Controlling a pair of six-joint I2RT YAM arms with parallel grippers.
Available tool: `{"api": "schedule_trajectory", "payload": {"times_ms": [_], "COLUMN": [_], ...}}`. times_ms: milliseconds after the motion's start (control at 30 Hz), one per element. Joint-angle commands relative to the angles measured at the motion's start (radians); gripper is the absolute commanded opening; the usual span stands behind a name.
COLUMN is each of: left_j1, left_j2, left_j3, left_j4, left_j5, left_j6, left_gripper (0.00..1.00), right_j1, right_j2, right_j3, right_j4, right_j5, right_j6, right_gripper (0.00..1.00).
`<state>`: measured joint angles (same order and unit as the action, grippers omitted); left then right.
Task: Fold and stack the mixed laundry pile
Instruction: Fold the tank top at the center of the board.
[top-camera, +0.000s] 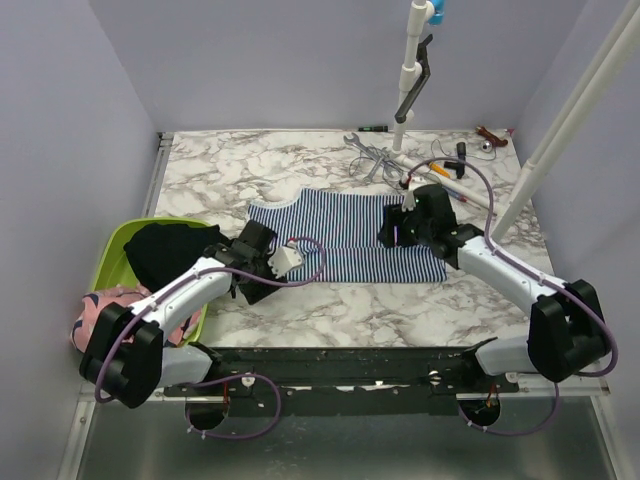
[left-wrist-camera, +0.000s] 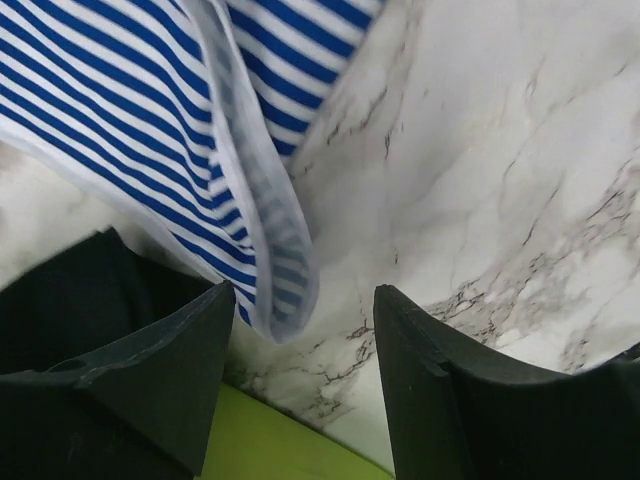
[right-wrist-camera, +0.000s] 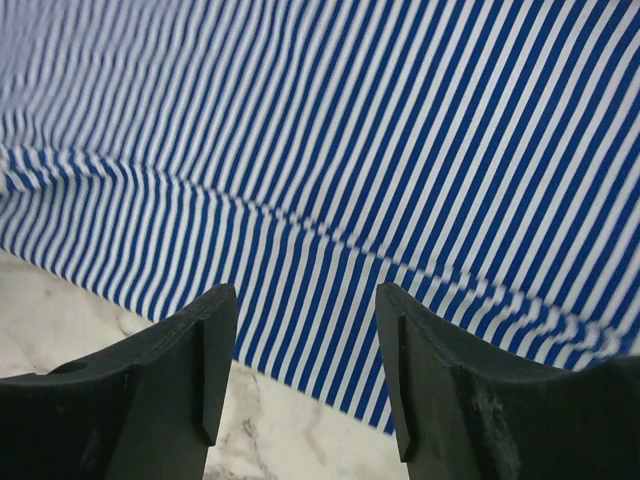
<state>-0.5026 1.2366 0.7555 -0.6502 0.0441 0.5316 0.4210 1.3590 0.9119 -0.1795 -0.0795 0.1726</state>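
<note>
The striped garment's far edge is close to the loose tools, so next my left gripper grabs the white-hemmed corner (left-wrist-camera: 283, 312) and pulls the garment closer before folding.
The navy-and-white striped garment (top-camera: 345, 240) lies spread flat on the marble table (top-camera: 300, 310). The plain black garment (top-camera: 172, 250) sits in the lime basin, and the pink shark-print garment (top-camera: 100, 305) hangs over the basin's near rim. My left gripper (top-camera: 252, 238) hovers at the striped garment's left edge, open. In the left wrist view, a white-hemmed corner of the striped garment (left-wrist-camera: 265, 240) lies just beyond the left gripper (left-wrist-camera: 305, 340), with nothing between the fingers. My right gripper (top-camera: 396, 228) is over the garment's right part, open. Striped cloth (right-wrist-camera: 330, 170) fills the right wrist view beyond the empty right gripper (right-wrist-camera: 305, 335).
The lime green basin (top-camera: 118, 250) stands at the table's left edge, and its rim (left-wrist-camera: 270, 450) shows close under my left gripper. Loose tools and cables (top-camera: 385, 160) lie at the back right. A white pole (top-camera: 412, 60) hangs at the back, and a slanted white pipe (top-camera: 565, 135) crosses the right side.
</note>
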Motion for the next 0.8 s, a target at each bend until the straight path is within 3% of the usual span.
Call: {"api": "schedule_trajectory", "payload": {"times_ms": [0, 133, 233, 400, 600, 767], "left_j1": [0.024, 0.061, 0.079, 0.095, 0.150, 0.211], "left_j2": [0.030, 0.095, 0.126, 0.120, 0.084, 0.162], "left_j3": [-0.049, -0.025, -0.012, 0.021, 0.115, 0.184], "left_j4": [0.033, 0.057, 0.062, 0.016, -0.083, -0.114], "left_j5": [-0.093, -0.105, -0.097, -0.059, 0.053, 0.080], "left_j6": [0.014, 0.004, 0.002, -0.001, 0.013, 0.042], "left_gripper": [0.59, 0.57, 0.49, 0.15, 0.14, 0.16], "right_j1": [0.031, 0.059, 0.061, 0.060, 0.061, 0.061], "right_j2": [0.007, 0.047, 0.054, 0.091, 0.157, 0.204], "right_j3": [-0.074, -0.086, -0.123, -0.166, -0.167, -0.134], "right_j4": [0.043, 0.014, 0.036, 0.064, 0.035, -0.009], "right_j5": [0.020, 0.048, 0.036, 0.049, 0.160, 0.210], "right_j6": [0.172, 0.191, 0.209, 0.224, 0.264, 0.285], "right_gripper": [0.62, 0.56, 0.54, 0.52, 0.51, 0.51]}}
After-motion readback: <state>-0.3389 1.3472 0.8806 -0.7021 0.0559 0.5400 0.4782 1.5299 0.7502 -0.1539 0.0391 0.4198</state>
